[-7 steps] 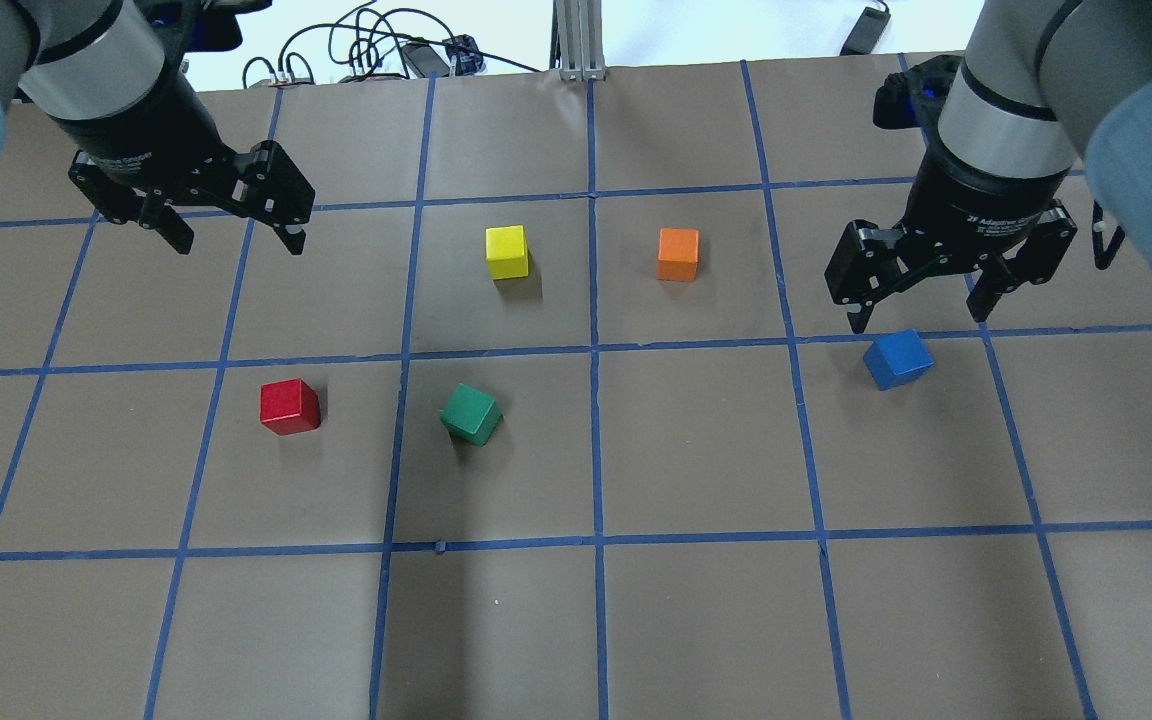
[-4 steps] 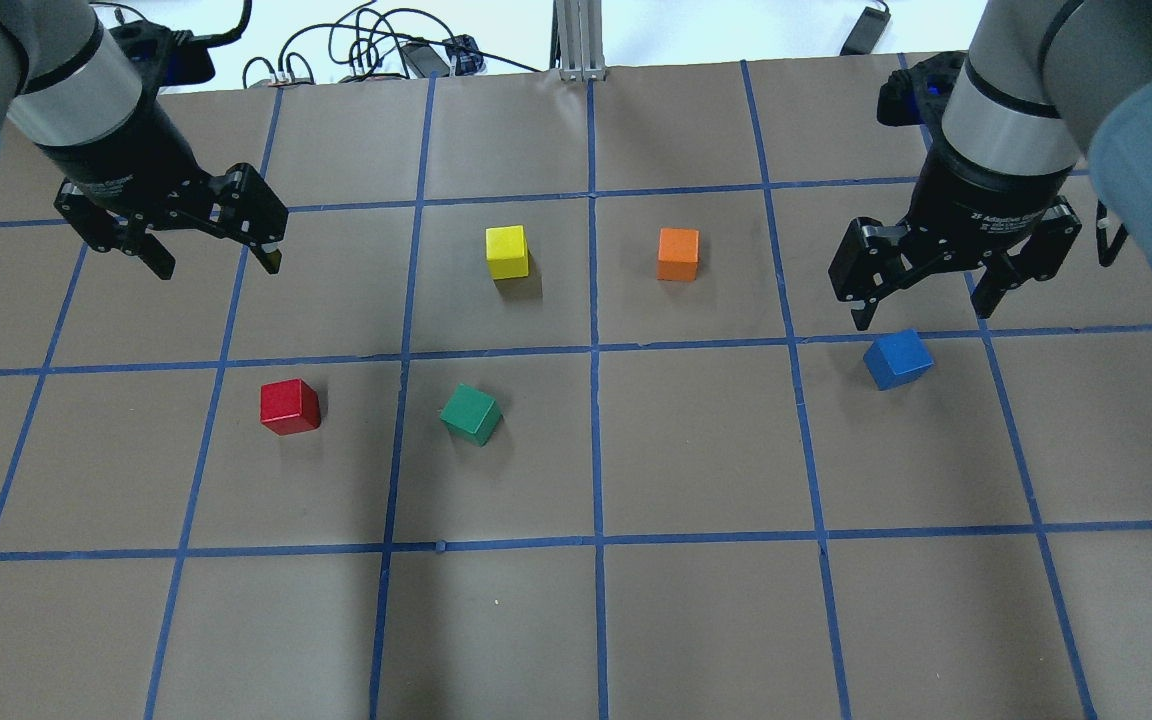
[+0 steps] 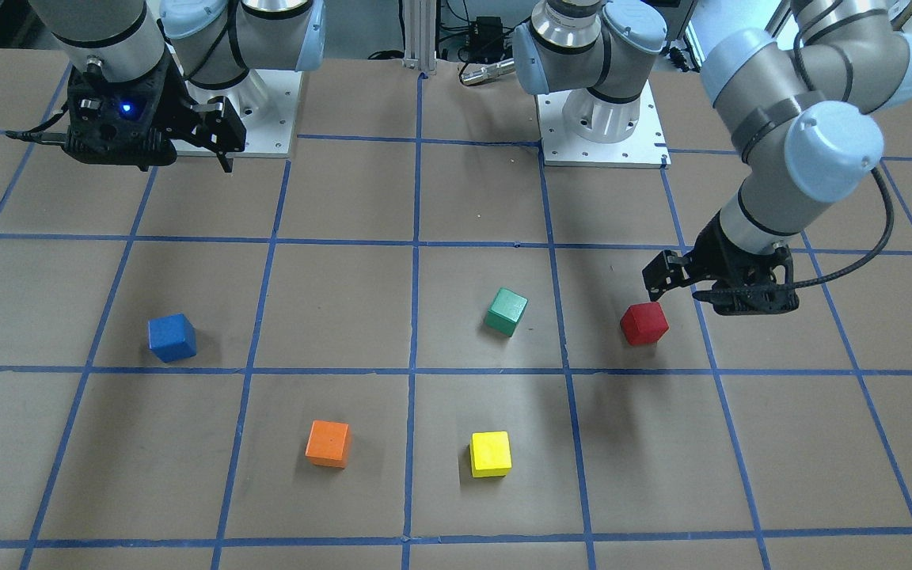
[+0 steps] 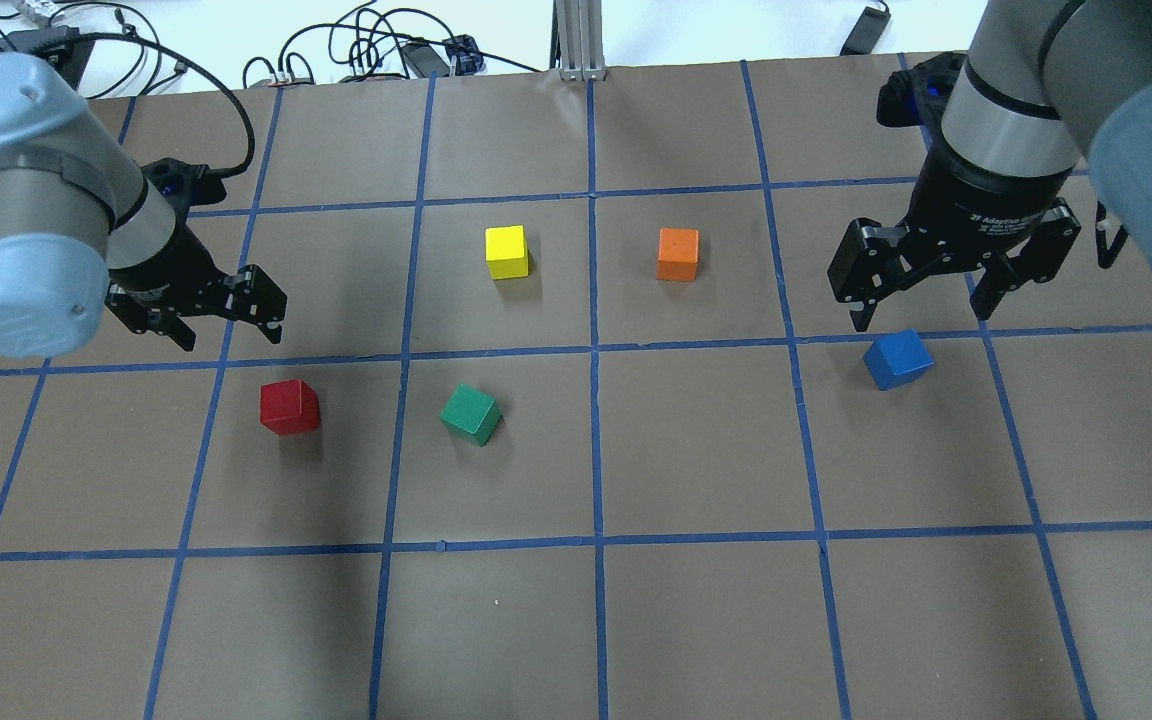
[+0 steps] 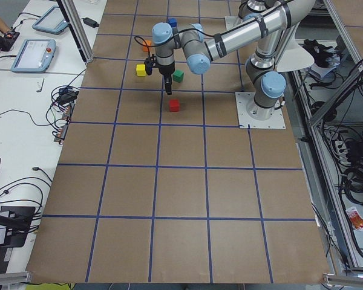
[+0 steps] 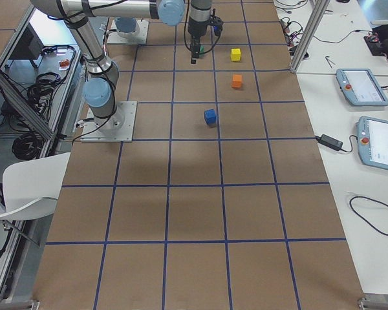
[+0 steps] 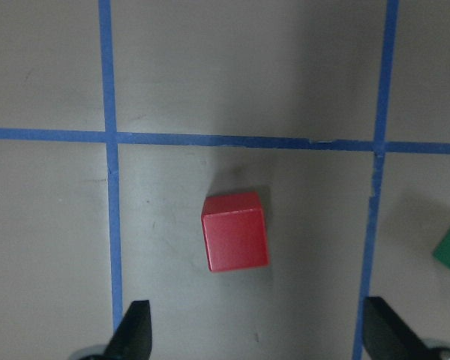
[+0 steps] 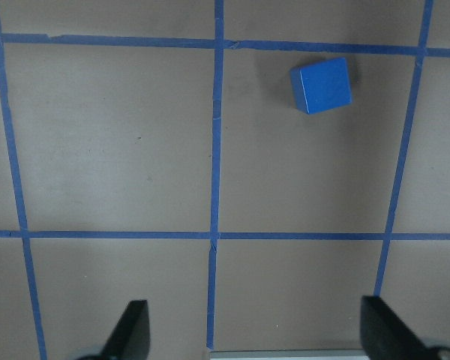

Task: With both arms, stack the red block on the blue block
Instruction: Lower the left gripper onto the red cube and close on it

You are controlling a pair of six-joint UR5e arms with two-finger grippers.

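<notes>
The robot's left gripper should close on the opposite sides of the red block (image 3: 644, 324) (image 7: 236, 234), the side toward the green cube and the side away from it.
The red block (image 4: 289, 407) sits on the brown paper at the left, and it also shows in the front view (image 3: 644, 324). My left gripper (image 4: 231, 333) is open and empty, a little behind and to the left of it. In the left wrist view the red block (image 7: 235, 231) lies ahead of the open fingertips (image 7: 135, 326), not between them. The blue block (image 4: 897, 359) sits at the right. My right gripper (image 4: 921, 316) is open and empty, hovering just behind it. In the right wrist view the blue block (image 8: 322, 85) lies far ahead of the fingers.
A green cube (image 4: 471, 414) lies to the right of the red block. A yellow cube (image 4: 507, 252) and an orange cube (image 4: 678, 254) sit further back in the middle. Cables (image 4: 366, 50) and a metal post (image 4: 581, 40) stand at the far table edge.
My left arm has swung forward and down, and its open gripper is now nearer the red block. The right gripper has barely moved. No block has moved.
</notes>
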